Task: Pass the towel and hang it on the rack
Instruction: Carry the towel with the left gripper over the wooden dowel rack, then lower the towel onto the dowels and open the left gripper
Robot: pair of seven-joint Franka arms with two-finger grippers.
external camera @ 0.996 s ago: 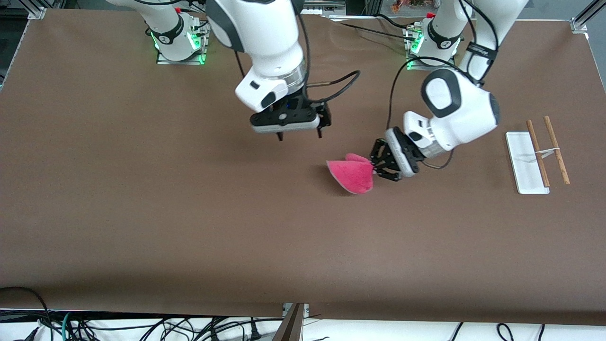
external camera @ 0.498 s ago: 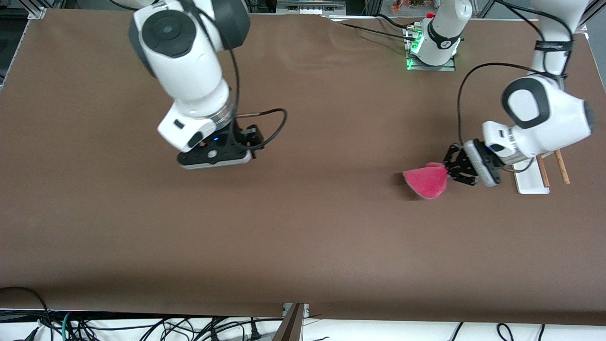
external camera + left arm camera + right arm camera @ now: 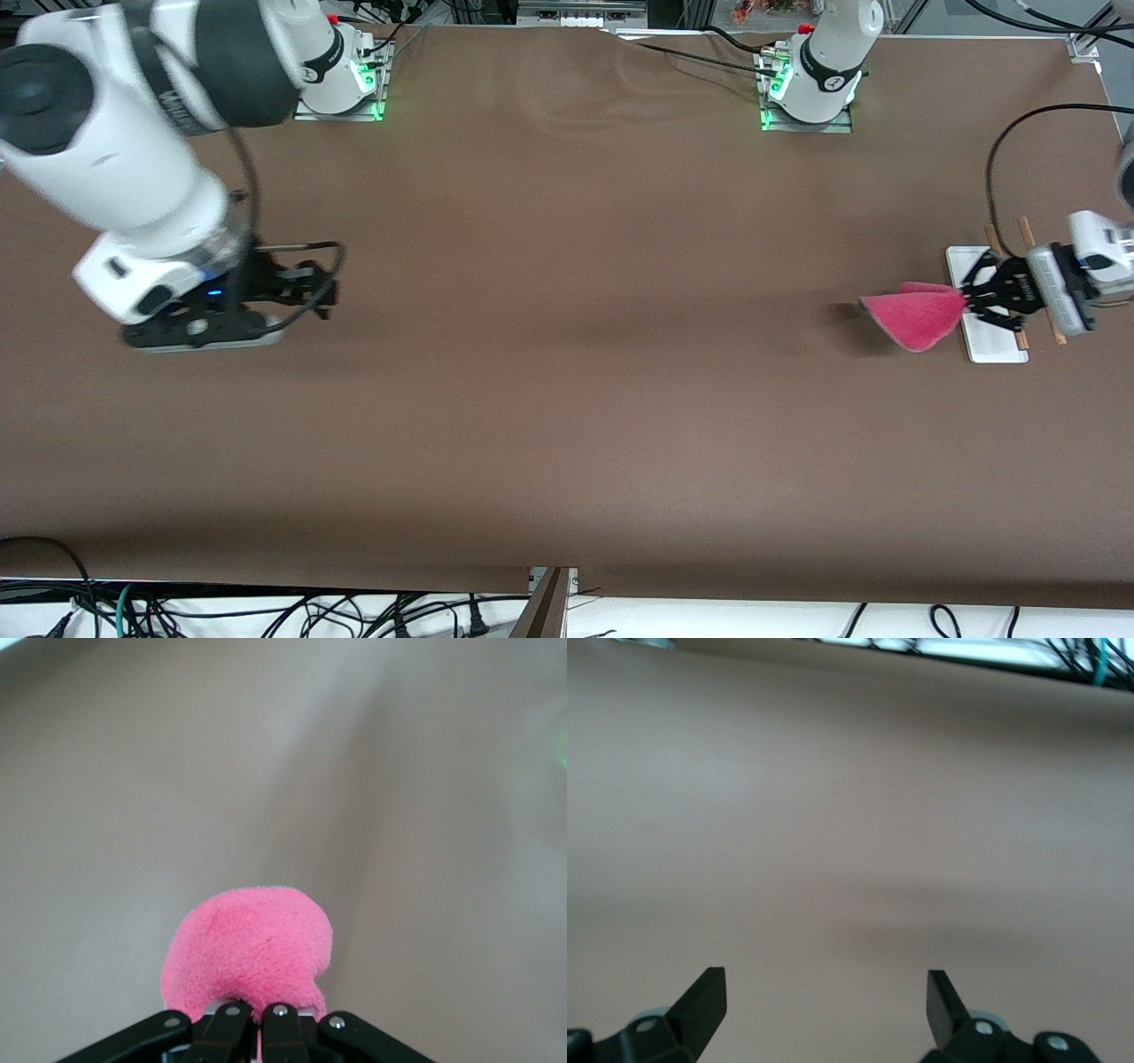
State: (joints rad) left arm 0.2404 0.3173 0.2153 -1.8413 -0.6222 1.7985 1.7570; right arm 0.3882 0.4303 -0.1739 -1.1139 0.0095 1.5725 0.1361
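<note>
Next, my left gripper lets go of the pink-red towel, draped across the middle of the rack's brown rods [image 3: 1044, 285].
My left gripper [image 3: 970, 299] is shut on the pink-red fuzzy towel [image 3: 917, 317] and holds it in the air over bare table, just beside the rack's white base [image 3: 983, 346], at the left arm's end of the table. The towel hangs bunched from the fingers toward the table's middle; it also shows in the left wrist view [image 3: 248, 952]. The rack's two brown rods [image 3: 1025, 229] are mostly hidden by the gripper. My right gripper [image 3: 199, 332] is open and empty over bare table at the right arm's end; its fingertips [image 3: 709, 992] stand wide apart in the right wrist view.
The table [image 3: 567, 399] is covered in brown cloth. The arm bases [image 3: 341, 80] stand along the edge farthest from the front camera. Cables hang below the table's near edge.
My left gripper has carried the towel from the table's middle to just beside the rack. My right arm has swung away toward its own end of the table, gripper open.
</note>
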